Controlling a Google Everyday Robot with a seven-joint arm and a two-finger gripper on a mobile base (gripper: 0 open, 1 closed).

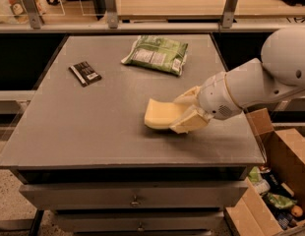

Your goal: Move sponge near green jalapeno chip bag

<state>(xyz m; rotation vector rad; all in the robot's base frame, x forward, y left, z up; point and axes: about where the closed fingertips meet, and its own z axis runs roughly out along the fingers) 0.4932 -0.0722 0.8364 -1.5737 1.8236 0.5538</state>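
Note:
The green jalapeno chip bag's front corner [181, 72] is on the side nearest my arm. Next, my gripper releases the sponge against it there.
The pale yellow sponge [160, 114] sits at the front right of the grey table [93, 122], its left end tilted slightly up. My gripper [187, 111] comes in from the right and is shut on the sponge's right end, one pale finger behind it and one in front. The green jalapeno chip bag [156, 54] lies flat at the back middle of the table, white label panel up, well apart from the sponge.
A small flat black packet [85, 73] lies at the back left of the table. An open cardboard box [280, 181] with assorted items stands on the floor to the right. A shelf rail with posts [110, 6] runs behind the table.

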